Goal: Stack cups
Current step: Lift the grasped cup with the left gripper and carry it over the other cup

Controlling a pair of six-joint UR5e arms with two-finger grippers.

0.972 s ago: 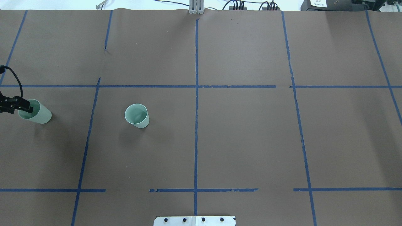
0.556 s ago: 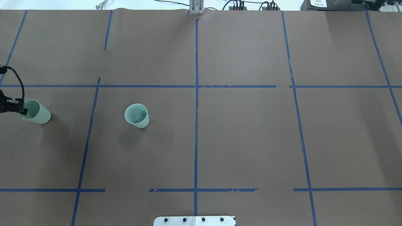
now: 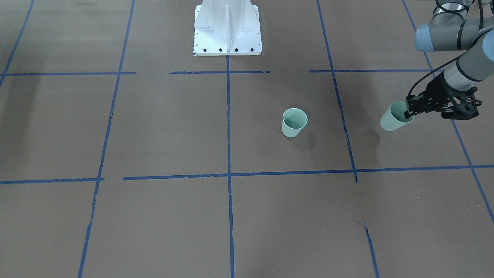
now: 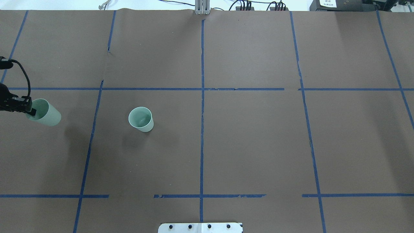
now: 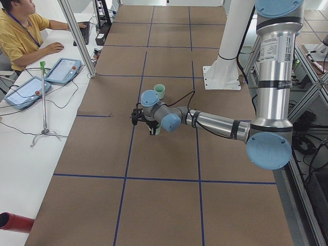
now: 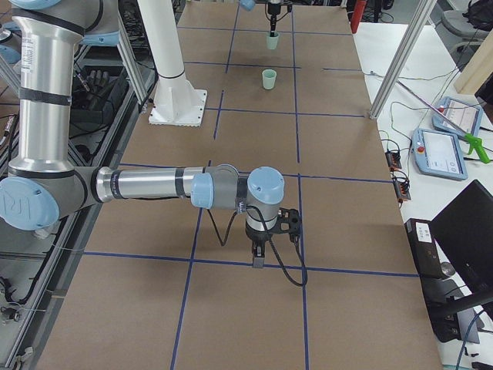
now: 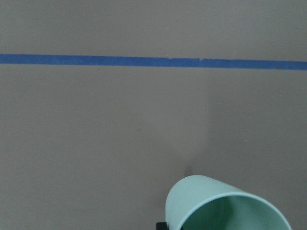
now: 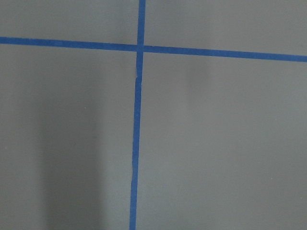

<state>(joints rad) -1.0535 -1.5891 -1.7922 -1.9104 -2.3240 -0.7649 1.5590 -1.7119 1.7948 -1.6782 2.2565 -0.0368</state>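
Note:
My left gripper holds a cup. It will release that cup inside the mint-green cup (image 3: pixel 296 117) standing upright on the brown table.
Two pale mint-green cups are in view. One cup (image 4: pixel 141 119) stands upright on the brown table left of the centre line; it also shows in the front-facing view (image 3: pixel 294 122). My left gripper (image 4: pixel 30 110) is shut on the rim of the other cup (image 4: pixel 47 114) at the far left edge. It holds this cup upright and off the table, with the cup's shadow lying apart from it. The held cup also shows in the front-facing view (image 3: pixel 393 118) and the left wrist view (image 7: pixel 225 206). My right gripper (image 6: pixel 258 256) shows only in the exterior right view, far from both cups; I cannot tell its state.
Brown paper with a blue tape grid (image 4: pixel 202 97) covers the table. The white robot base (image 3: pixel 227 27) stands at the table's near edge. An operator (image 5: pixel 20 36) sits at the far side with tablets and cables (image 5: pixel 46 77).
The left gripper has risen and moved a little to the right with the cup in it. The cup's shadow now lies apart from it. The standing cup has not moved.

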